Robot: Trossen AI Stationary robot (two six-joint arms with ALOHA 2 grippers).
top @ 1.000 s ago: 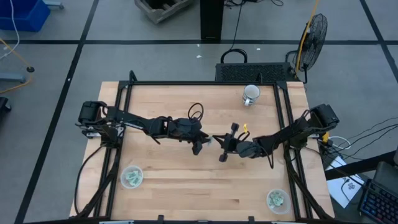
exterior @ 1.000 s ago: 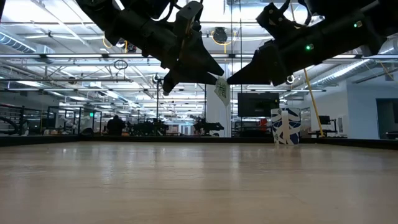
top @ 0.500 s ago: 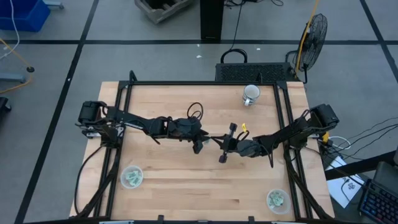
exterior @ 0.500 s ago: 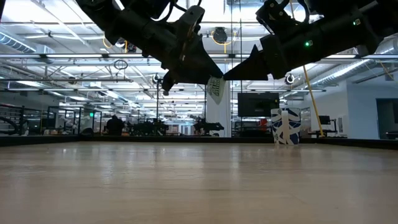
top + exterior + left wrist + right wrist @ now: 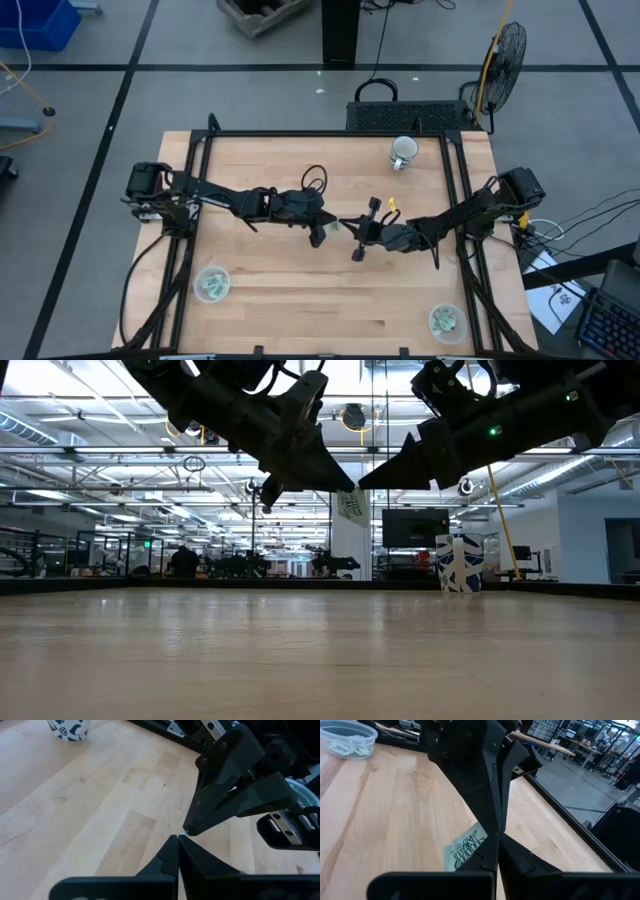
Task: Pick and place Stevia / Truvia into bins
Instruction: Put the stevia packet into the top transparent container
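Note:
The robot's left gripper needs to release the sachet on the sachets in the clear cup (image 5: 212, 286) on its side. The sachet now hangs above the table's middle.
One pale green and white sachet (image 5: 350, 508) hangs above the middle of the table, right where my two grippers meet tip to tip. It also shows in the right wrist view (image 5: 462, 852). My left gripper (image 5: 330, 227) comes from the table's left and is shut. My right gripper (image 5: 352, 229) comes from the right and is shut. Two clear cups stand near the front edge, one at the left (image 5: 212, 284) and one at the right (image 5: 446, 321), each with several sachets inside. My left gripper has its shut fingertips (image 5: 345, 482) at the sachet's top edge (image 5: 354, 492), slanting down from the table's left. The sachet hangs below, clear of the table. The fingers hide the exact place of contact. My right gripper pinches the sachet's upper corner (image 5: 479, 831) with its fingertips (image 5: 366, 480), slanting down from the table's right. The sachet hangs slack below the tips, lifted clear. My own fingers hide how much of the corner lies between them.
A white mug with a blue pattern (image 5: 403, 152) stands at the table's far right, also in the low view (image 5: 459, 563). Black rails (image 5: 195, 190) run along the table's left and right sides. Bare wood lies below both grippers.
My right gripper has edged toward the left gripper, so the two sets of tips now stand closer together. The hanging sachet has swung a little toward the table's left and stays clear of the table.

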